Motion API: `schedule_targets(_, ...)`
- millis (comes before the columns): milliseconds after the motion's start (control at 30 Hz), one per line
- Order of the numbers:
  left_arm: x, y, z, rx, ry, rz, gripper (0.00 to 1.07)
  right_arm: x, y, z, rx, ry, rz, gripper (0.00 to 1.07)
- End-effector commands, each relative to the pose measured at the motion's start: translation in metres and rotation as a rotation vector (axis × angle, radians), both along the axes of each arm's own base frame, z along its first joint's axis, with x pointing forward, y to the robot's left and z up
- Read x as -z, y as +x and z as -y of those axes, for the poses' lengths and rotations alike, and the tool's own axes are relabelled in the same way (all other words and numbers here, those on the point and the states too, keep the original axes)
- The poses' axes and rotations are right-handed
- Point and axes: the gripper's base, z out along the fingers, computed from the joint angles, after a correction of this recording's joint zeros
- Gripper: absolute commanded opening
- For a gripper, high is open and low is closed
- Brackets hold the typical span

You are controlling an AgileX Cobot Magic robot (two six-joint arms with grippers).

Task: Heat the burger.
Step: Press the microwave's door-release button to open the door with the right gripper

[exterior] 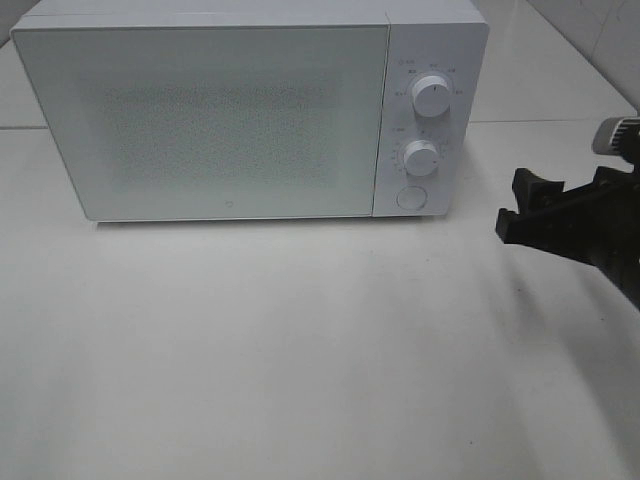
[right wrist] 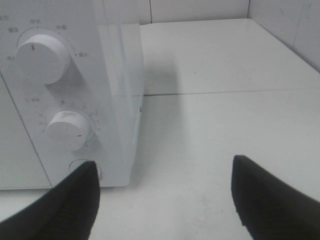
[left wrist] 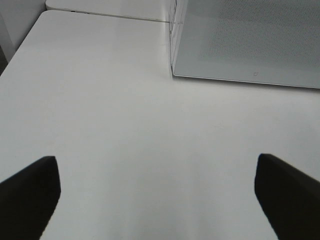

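Note:
The fingers of my right gripper will close next in front of the round button (exterior: 412, 198) (right wrist: 76, 164) on the microwave's control panel, ready to press it.
The burger is not in view in any frame. A white microwave (exterior: 230, 110) stands at the back of the table with its frosted door shut, so its inside is hidden. My right gripper (exterior: 510, 205) is open and empty, to the right of the microwave and level with its control panel. In the right wrist view the open right gripper (right wrist: 162, 170) faces the microwave's right front corner (right wrist: 115, 75). My left gripper (left wrist: 156, 162) is open and empty over bare table, with the microwave's left front corner (left wrist: 250, 35) ahead of it. It is outside the exterior view.
The control panel carries an upper knob (exterior: 432, 97), a lower knob (exterior: 420, 158) and a round button (exterior: 410, 197). The white table (exterior: 300, 350) stretches in front of the microwave. A tiled wall (exterior: 600, 30) stands at the back right.

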Motion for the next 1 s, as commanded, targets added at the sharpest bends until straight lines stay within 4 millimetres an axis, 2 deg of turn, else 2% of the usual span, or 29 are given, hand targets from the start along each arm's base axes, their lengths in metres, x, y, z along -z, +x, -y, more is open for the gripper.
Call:
schedule_targets(33, 0.0, -0.002, 0.0, -0.001, -0.009, 0.027, 0.98, 0.007, -0.006, -0.015, -0.003, -0.01, 0.0, 0.71)
schedule_targets(333, 0.0, -0.002, 0.0, -0.001, -0.009, 0.027, 0.98, 0.02, -0.019, -0.039, -0.003, -0.023, -0.023, 0.71)
schedule_targets(533, 0.0, -0.002, 0.0, -0.001, -0.009, 0.027, 0.98, 0.02, -0.018, -0.052, 0.0, -0.003, -0.025, 0.71)
schedule_targets(600, 0.0, -0.002, 0.0, -0.001, -0.009, 0.027, 0.98, 0.016, -0.016, -0.063, -0.029, 0.014, -0.009, 0.71)
schedule_targets(867, 0.0, -0.002, 0.0, -0.001, -0.009, 0.027, 0.98, 0.014, -0.015, -0.066, -0.032, 0.038, -0.001, 0.71)
schedule_targets(1000, 0.0, -0.002, 0.0, -0.001, -0.009, 0.027, 0.98, 0.014, -0.015, -0.066, -0.003, 0.159, -0.005, 0.68)
